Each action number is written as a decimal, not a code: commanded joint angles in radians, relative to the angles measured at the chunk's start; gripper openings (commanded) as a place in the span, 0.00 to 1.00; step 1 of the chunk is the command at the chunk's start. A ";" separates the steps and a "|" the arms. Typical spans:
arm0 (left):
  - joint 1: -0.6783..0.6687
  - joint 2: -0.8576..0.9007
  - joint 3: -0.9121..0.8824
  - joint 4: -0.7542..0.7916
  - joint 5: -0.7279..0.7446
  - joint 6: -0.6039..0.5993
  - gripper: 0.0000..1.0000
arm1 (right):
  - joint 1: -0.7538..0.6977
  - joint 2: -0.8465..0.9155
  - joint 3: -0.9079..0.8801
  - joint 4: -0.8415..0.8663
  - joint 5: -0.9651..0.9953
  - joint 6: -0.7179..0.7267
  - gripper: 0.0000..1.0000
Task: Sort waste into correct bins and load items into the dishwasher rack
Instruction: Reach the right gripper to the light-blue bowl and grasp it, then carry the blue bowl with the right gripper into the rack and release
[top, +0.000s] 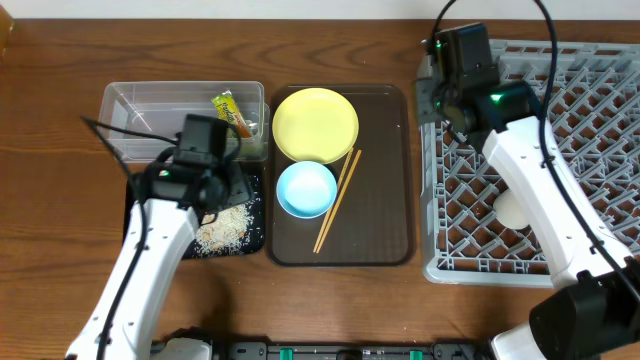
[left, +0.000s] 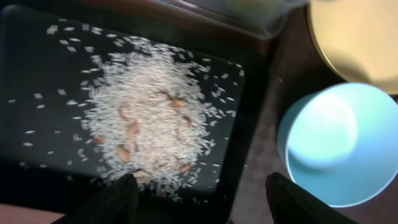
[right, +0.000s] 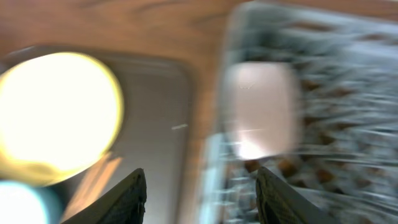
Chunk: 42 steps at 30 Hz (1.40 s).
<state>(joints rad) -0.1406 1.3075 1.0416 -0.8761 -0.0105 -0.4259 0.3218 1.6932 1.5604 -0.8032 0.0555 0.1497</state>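
Note:
Next, my right gripper will grab the rim of the light blue bowl (top: 334, 181) (right: 52, 200), on the side beside the chopsticks.
Rice scraps (top: 225, 228) lie in the black tray (top: 250, 243), also close up in the left wrist view (left: 149, 118). My left gripper (top: 215, 185) hovers above them, open and empty (left: 199, 199). The clear tub (top: 130, 105) holds the green-and-orange wrapper (top: 232, 112). The yellow plate (top: 315, 124), light blue bowl (top: 305, 188) and chopsticks (top: 338, 200) sit on the brown tray. My right gripper (top: 442, 98) is open and empty (right: 202, 186) over the far-left corner of the grey rack (top: 600, 120). A white round item (top: 515, 212) lies in the rack, partly hidden by the arm. The tissue is out of view.
The brown serving tray (top: 385, 200) lies between the bins and the rack. The right wrist view is blurred; it shows the plate (right: 59, 115) and a pale object (right: 261, 109) in the rack. Bare wooden table (top: 60, 230) surrounds everything.

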 joint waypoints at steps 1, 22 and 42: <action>0.064 -0.053 0.006 -0.014 -0.028 -0.003 0.69 | 0.053 0.045 0.001 -0.032 -0.244 0.014 0.54; 0.175 -0.067 0.006 -0.029 -0.027 -0.006 0.69 | 0.325 0.401 0.000 -0.072 -0.202 0.127 0.35; 0.175 -0.067 0.006 -0.032 -0.024 -0.006 0.69 | 0.127 0.132 0.065 -0.081 0.062 0.084 0.01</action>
<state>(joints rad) 0.0303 1.2419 1.0416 -0.9062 -0.0265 -0.4263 0.5129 1.9610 1.5757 -0.8940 -0.0368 0.2611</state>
